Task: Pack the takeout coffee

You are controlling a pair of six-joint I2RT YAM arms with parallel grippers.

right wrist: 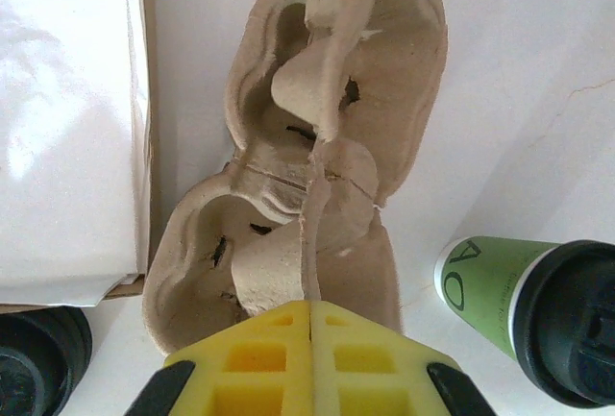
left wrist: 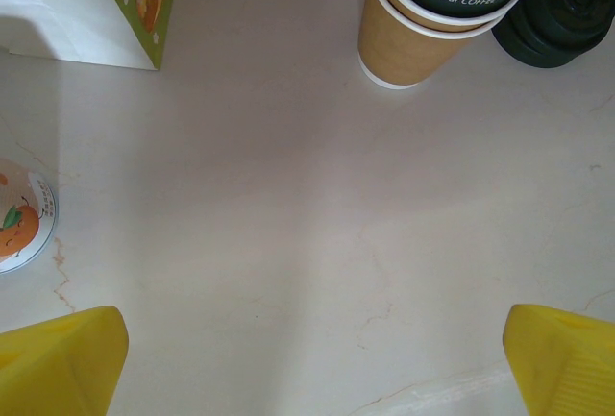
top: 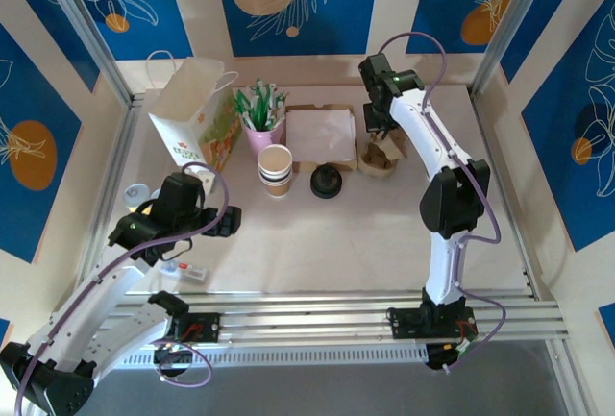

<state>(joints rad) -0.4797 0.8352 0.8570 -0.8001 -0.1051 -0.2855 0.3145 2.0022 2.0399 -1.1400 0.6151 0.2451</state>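
Note:
My right gripper is going to the front, beside the black lids. It will let go of the pulp cup carrier there on the bare table (top: 358, 213).
The takeout coffee (right wrist: 519, 312), a green paper cup with a black lid, lies on its side on the white table, right of the pulp cup carrier (right wrist: 317, 147). My right gripper (right wrist: 310, 305) is shut on the carrier's thin middle ridge, which runs into the seam between its yellow fingers. From above, the right gripper (top: 380, 133) is at the back right over the carrier (top: 380, 159). My left gripper (top: 231, 219) is open over bare table at the front left, with nothing between its yellow fingertips (left wrist: 62, 358).
A white paper bag (top: 197, 113) stands at the back left. Beside it are a pink cup of green stirrers (top: 261, 118), a stack of beige cups (top: 275, 168), black lids (top: 326, 182) and a flat box of white paper (top: 320, 135). A round orange-printed disc (left wrist: 19, 224) lies at the left.

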